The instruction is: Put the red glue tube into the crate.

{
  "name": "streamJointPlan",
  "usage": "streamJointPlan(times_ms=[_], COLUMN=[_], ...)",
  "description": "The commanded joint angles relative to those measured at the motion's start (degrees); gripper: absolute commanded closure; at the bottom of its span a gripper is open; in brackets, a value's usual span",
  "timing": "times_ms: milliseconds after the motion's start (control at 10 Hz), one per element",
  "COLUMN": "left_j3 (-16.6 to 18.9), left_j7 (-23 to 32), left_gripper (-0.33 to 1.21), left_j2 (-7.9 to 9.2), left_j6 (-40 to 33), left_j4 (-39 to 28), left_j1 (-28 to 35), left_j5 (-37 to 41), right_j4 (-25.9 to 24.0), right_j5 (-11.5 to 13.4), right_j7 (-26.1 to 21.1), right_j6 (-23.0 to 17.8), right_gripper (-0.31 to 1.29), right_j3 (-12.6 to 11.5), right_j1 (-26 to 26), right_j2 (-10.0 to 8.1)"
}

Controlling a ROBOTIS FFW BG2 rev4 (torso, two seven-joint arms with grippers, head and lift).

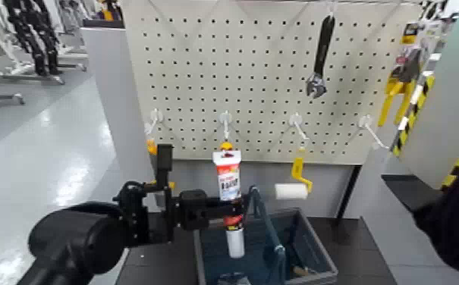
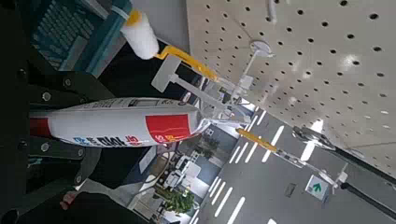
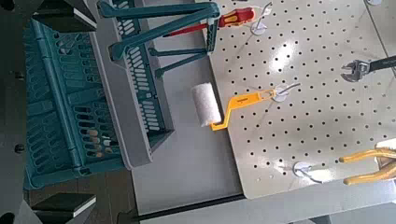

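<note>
Next, I release the red glue tube from my left gripper inside the crate (image 1: 213, 265), by the side closest to that arm.
The red glue tube (image 1: 230, 184) stands upright in front of the pegboard, white band on top and pale nozzle pointing down. My left gripper (image 1: 231, 214) is shut on its red lower part, reaching in from the left. The nozzle hangs over the back left of the crate (image 1: 317, 250), a grey-blue mesh basket with blue handles. In the left wrist view the tube (image 2: 112, 123) lies between the dark fingers (image 2: 56, 91). My right gripper (image 3: 61, 110) is open, its fingers wide apart off to the side of the crate (image 3: 75, 112).
A pegboard (image 1: 270, 76) stands behind the crate. On it hang a wrench (image 1: 319, 57), a paint roller (image 1: 291, 191) with a yellow handle and yellow pliers (image 1: 395, 95). A red-and-yellow screwdriver (image 3: 224, 19) hangs near the crate's handles (image 3: 159, 47).
</note>
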Motion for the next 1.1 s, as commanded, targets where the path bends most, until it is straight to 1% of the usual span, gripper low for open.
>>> streamJointPlan(times_ms=[100, 200, 400, 500, 1000, 1100], left_j3=[0.26, 0.17, -0.27, 0.00, 0.00, 0.00], left_j7=[-1.64, -2.79, -3.84, -4.81, -4.98, -4.63], left_gripper=[1.19, 1.19, 1.19, 1.19, 1.19, 1.16], left_j2=[-0.39, -0.83, -1.27, -1.88, -2.32, -2.41], left_j6=[-0.07, -0.25, -1.21, -1.74, -4.29, -4.46], left_j4=[3.20, 4.70, 7.68, 9.27, 13.31, 13.48], left_j1=[0.79, 0.79, 1.23, 1.14, 0.70, 0.70], left_j5=[-4.25, -6.88, -8.46, -10.31, -14.35, -14.53], right_j4=[0.00, 0.09, 0.09, 0.09, 0.09, 0.09], right_j5=[0.00, 0.00, -0.09, -0.18, -0.18, -0.18], right_j7=[0.00, 0.00, 0.00, 0.00, 0.00, 0.00], right_j6=[0.00, 0.00, 0.00, 0.00, 0.00, 0.00], right_gripper=[0.03, 0.03, 0.03, 0.03, 0.03, 0.03], right_j3=[-0.09, -0.09, -0.09, -0.09, 0.09, 0.09], right_j1=[0.00, 0.00, 0.00, -0.09, -0.09, -0.09], right_j2=[6.77, 6.77, 6.77, 6.68, 6.68, 6.68])
